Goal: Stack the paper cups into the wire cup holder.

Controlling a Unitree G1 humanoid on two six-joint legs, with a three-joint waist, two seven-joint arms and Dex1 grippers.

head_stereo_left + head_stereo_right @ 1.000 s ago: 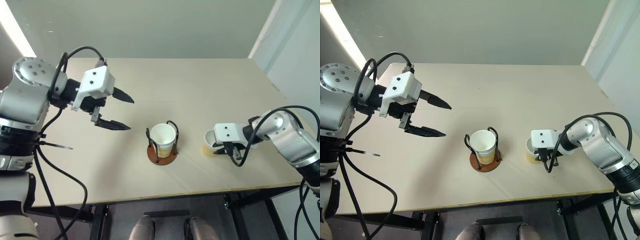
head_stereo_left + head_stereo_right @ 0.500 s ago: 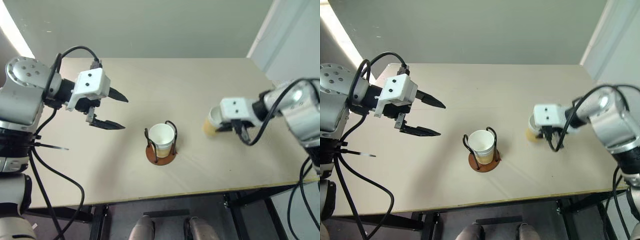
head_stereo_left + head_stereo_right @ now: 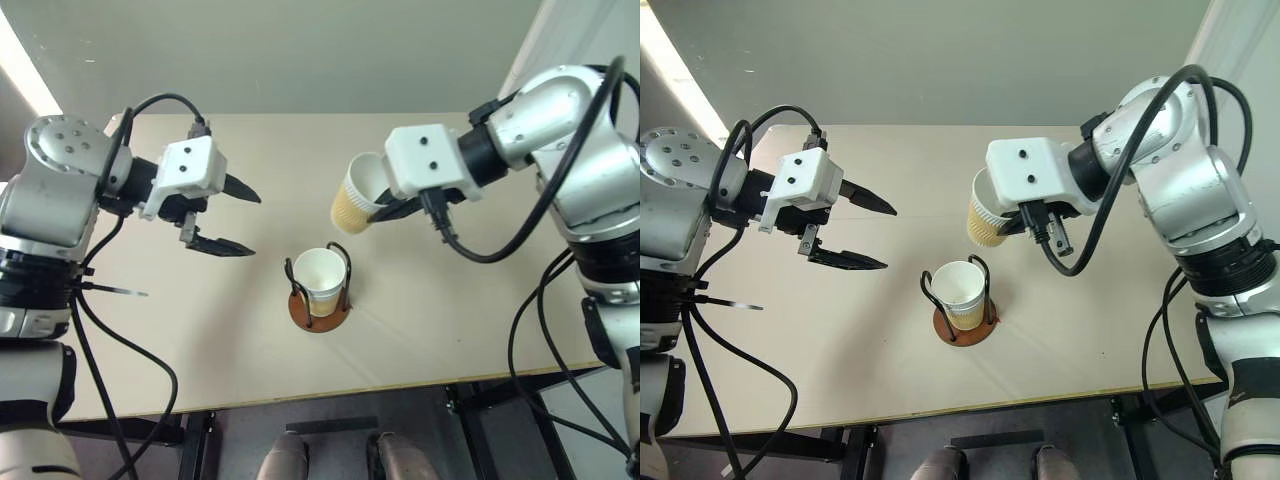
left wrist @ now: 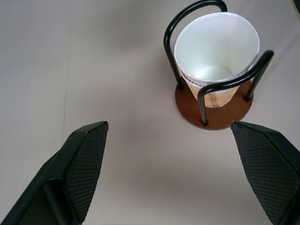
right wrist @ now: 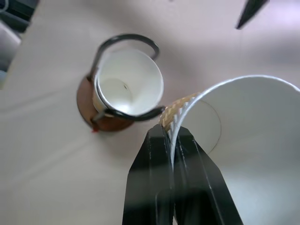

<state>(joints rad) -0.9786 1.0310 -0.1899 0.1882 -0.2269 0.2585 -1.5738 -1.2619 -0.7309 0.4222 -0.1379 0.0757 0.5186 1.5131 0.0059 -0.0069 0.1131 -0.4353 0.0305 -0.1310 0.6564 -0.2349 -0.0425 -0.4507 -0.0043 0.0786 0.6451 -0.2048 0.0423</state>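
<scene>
My right gripper is to release the second paper cup inside the upright paper cup in the wire cup holder (image 3: 317, 271) (image 5: 127, 83). The second cup now hangs tilted over the table beyond the holder, not yet over it.
The wire cup holder (image 3: 319, 305) stands mid-table on its reddish-brown base, with one paper cup (image 3: 321, 277) upright inside it. A second paper cup (image 3: 355, 201) hangs tilted in the air, just beyond the holder. My right gripper (image 3: 377, 214) is shut on that cup's rim wall. In the right wrist view, the fingers (image 5: 159, 178) pinch the cup (image 5: 243, 140) with the holder (image 5: 119, 115) below. My left gripper (image 3: 250, 225) hovers open and empty to the left of the holder. Its wrist view looks down on the holder (image 4: 213, 115).
The pale table (image 3: 200, 340) has its front edge near me and its right edge under my right arm. A grey wall runs behind it. Black cables hang from both arms.
My right gripper has lifted the cup off the table's right side and carried it up and left, to just beyond the holder. The left arm has stayed put.
</scene>
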